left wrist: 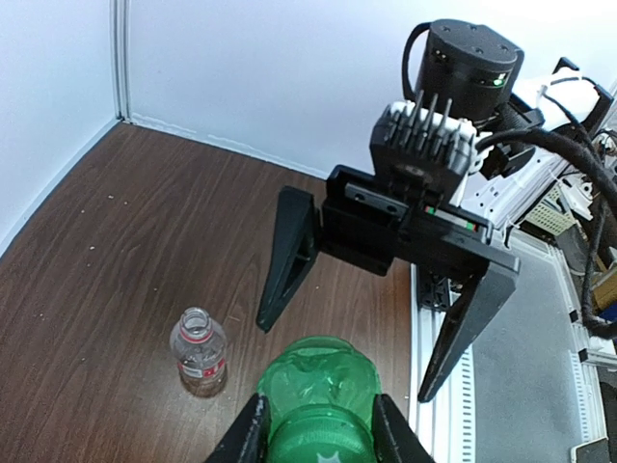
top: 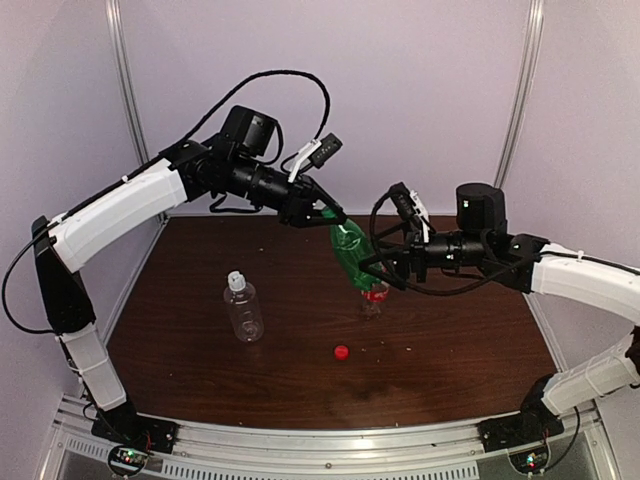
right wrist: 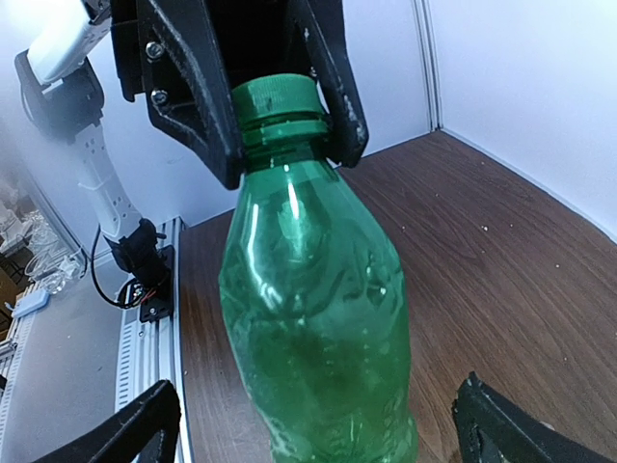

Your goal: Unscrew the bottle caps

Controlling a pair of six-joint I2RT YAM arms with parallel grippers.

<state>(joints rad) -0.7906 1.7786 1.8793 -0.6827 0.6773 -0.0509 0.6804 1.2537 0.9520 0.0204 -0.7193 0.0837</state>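
The robot's left gripper is pinching the green bottle's neck, so the right gripper needs to hold the green bottle's body before the left gripper takes the green cap (right wrist: 278, 98).
My left gripper (top: 330, 218) holds the green bottle (top: 352, 255) tilted in the air over the table's middle, shut at its neck (left wrist: 320, 413). In the right wrist view the green cap (right wrist: 277, 98) sits on the bottle between the left fingers (right wrist: 198, 106). My right gripper (top: 383, 270) stands open, its fingers either side of the bottle's lower body (right wrist: 318, 424) without touching it. Below stands the small clear bottle with a red label (left wrist: 198, 352), its mouth uncapped. A red cap (top: 341, 352) lies on the table. The wider clear bottle (top: 244, 312) stands at the left, wearing its white cap (top: 235, 280).
The brown table (top: 450, 340) is closed in by white walls at the back and sides. An aluminium rail (top: 330, 445) with both arm bases runs along the near edge. A cable loops above the left wrist and another hangs below the right.
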